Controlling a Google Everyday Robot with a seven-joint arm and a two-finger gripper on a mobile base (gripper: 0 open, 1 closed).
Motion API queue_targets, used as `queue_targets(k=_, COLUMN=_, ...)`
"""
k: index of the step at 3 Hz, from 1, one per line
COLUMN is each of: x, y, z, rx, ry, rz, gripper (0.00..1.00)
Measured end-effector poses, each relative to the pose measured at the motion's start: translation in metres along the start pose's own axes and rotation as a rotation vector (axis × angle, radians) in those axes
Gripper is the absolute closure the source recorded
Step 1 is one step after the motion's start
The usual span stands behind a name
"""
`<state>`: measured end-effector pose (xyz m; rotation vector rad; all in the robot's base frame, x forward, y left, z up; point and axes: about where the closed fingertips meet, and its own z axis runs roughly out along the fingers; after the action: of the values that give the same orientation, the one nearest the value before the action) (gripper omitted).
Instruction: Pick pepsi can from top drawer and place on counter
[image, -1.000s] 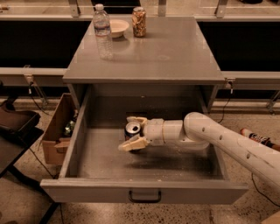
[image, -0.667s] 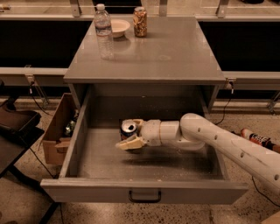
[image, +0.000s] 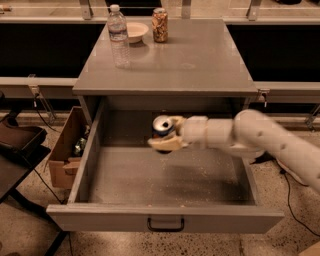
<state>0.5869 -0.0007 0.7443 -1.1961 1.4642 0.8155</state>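
Note:
Next, my gripper releases the pepsi can on the grey counter (image: 188, 70), closer to the drawer than the tan-orange patterned can is.
The pepsi can (image: 162, 126), dark with a silver top and pull tab, is held upright in my gripper (image: 165, 136), above the floor of the top drawer (image: 170, 177). The gripper's pale fingers (image: 164, 144) are closed around the can's body, which is mostly hidden. My white arm reaches in from the right. The drawer is pulled fully open, with its dark loop handle (image: 165, 224) at the front. The grey counter (image: 185, 57) lies above and behind the can.
On the counter's back left stand a clear water bottle (image: 119, 37), a pale bowl (image: 136, 31) and a tan-orange patterned can (image: 160, 24). A brown cardboard box (image: 67, 147) with items sits on the floor left of the drawer. A dark chair (image: 17, 145) is at far left.
My gripper has lifted the can up from the drawer floor and a little to the right, toward the drawer's back.

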Motion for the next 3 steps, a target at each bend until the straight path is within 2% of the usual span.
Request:
queue_targets(k=1, x=-0.083, y=-0.023, z=-0.072, rx=0.048, ry=-0.036, rz=-0.048, gripper=1.00)
queue_targets(k=2, x=-0.139, y=-0.063, z=-0.119, rx=0.041, ry=-0.122, rz=-0.011, gripper=1.00)
queue_targets(k=3, x=-0.153, y=-0.107, z=-0.102, rx=0.001, ry=-0.143, rz=0.068, gripper=1.00)
